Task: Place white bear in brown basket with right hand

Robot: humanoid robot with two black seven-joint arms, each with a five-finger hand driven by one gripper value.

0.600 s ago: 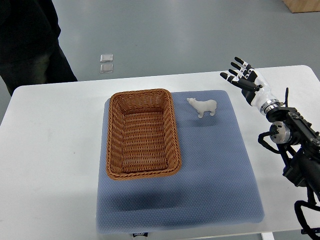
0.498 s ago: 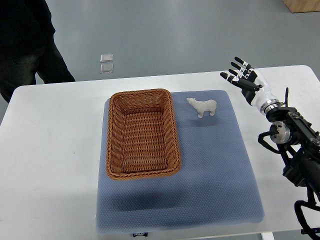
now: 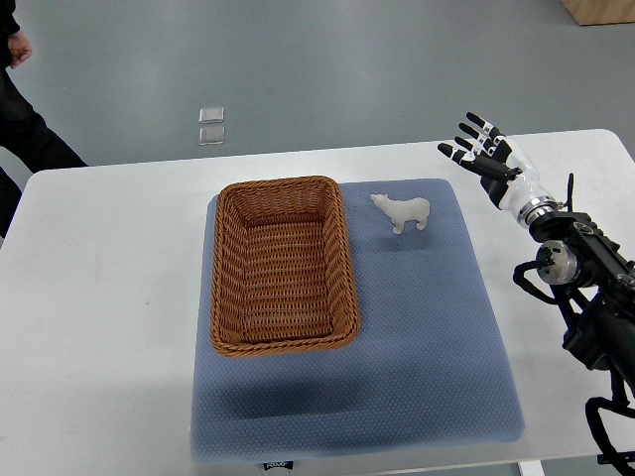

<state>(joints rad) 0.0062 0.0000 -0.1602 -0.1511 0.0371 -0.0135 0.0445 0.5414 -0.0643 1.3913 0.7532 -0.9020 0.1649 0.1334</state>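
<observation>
Next, I close my right gripper on the rear half (image 3: 422,209) of the white bear, leaving its head free on the side toward the brown basket.
A small white bear (image 3: 402,211) stands on the blue mat (image 3: 427,327), just right of the brown wicker basket (image 3: 283,264). The basket is rectangular and holds nothing. My right hand (image 3: 483,154) hovers over the table's far right part, to the right of the bear and a little beyond it, clear of it by a hand's width. Its fingers are spread and hold nothing. No left arm shows.
The mat lies on a white table (image 3: 99,297). A person in dark clothes (image 3: 20,109) stands at the far left corner, beyond the table. Two small clear squares (image 3: 210,125) lie on the grey floor behind.
The person at the far left has moved further left, mostly out of the picture. My right hand, the bear and the basket have stayed put.
</observation>
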